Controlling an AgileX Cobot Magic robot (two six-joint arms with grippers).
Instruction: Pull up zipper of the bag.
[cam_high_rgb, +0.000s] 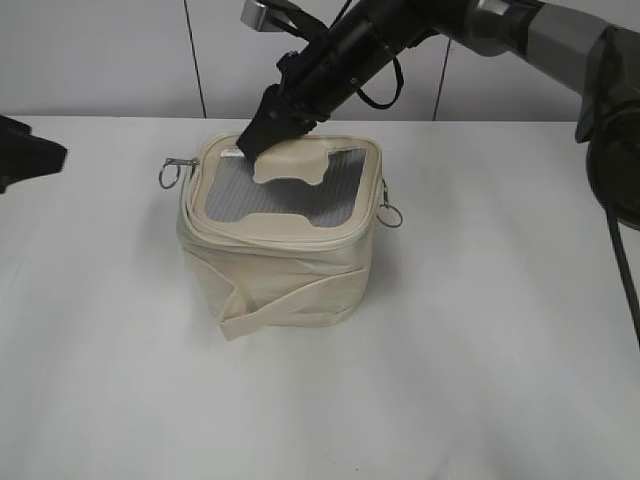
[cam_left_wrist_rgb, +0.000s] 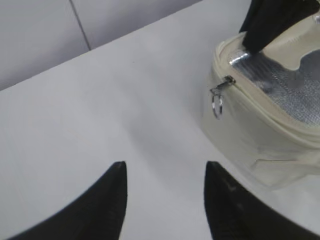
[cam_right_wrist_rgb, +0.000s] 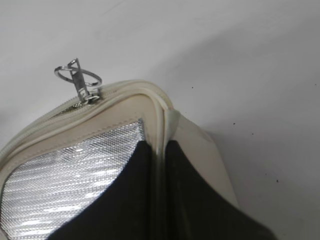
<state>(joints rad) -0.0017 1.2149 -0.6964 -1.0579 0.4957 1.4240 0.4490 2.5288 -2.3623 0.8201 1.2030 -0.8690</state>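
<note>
The robot's left gripper needs to close on the silver ring pull (cam_high_rgb: 168, 177) (cam_left_wrist_rgb: 217, 105) of the cream bag's zipper, at the corner that the right gripper holds.
The cream bag (cam_high_rgb: 280, 270) stands on the white table, its grey mesh window (cam_high_rgb: 290, 190) facing up. The zipper (cam_high_rgb: 270, 237) runs round the lid edge, with one silver ring pull (cam_high_rgb: 176, 170) at the left corner and another ring pull (cam_high_rgb: 389, 213) at the right side. My right gripper (cam_high_rgb: 255, 140) is shut on the bag's lid edge (cam_right_wrist_rgb: 161, 135) at the back left corner, near the left pull (cam_right_wrist_rgb: 80, 80). My left gripper (cam_left_wrist_rgb: 165, 172) is open and empty above the table, left of the bag (cam_left_wrist_rgb: 260, 125) and its pull (cam_left_wrist_rgb: 218, 100).
The cream strap (cam_high_rgb: 290, 300) wraps round the bag's front. A grey wall with panel seams (cam_high_rgb: 195, 60) stands behind the table. The left arm's dark body (cam_high_rgb: 25, 155) sits at the left edge.
</note>
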